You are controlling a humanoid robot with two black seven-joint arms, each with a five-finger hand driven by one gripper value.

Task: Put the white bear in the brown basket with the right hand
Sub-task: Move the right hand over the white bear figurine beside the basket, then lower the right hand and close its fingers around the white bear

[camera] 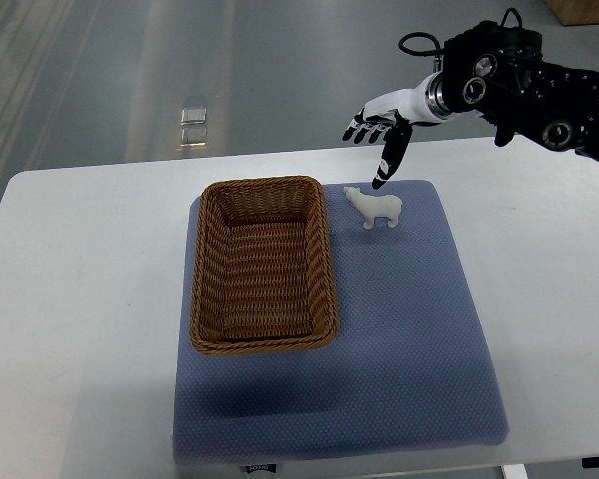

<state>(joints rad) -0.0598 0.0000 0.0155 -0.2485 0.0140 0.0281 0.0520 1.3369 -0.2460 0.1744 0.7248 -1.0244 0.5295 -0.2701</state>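
Observation:
Next, I grip the white bear around the middle of its body [378, 206], just behind its head, with my right gripper.
A small white bear [375, 207] stands upright on the blue mat [409, 329], just right of the brown wicker basket [263, 338], which holds nothing. My right hand [379, 135] reaches in from the upper right and hovers just above and behind the bear. Its fingers [391, 160] are spread and point down toward the bear, holding nothing. The left arm does not show.
The blue mat lies on a white table [80, 299]. Grey floor runs beyond the table's far edge, with a small shiny square fitting [192, 126] on it.

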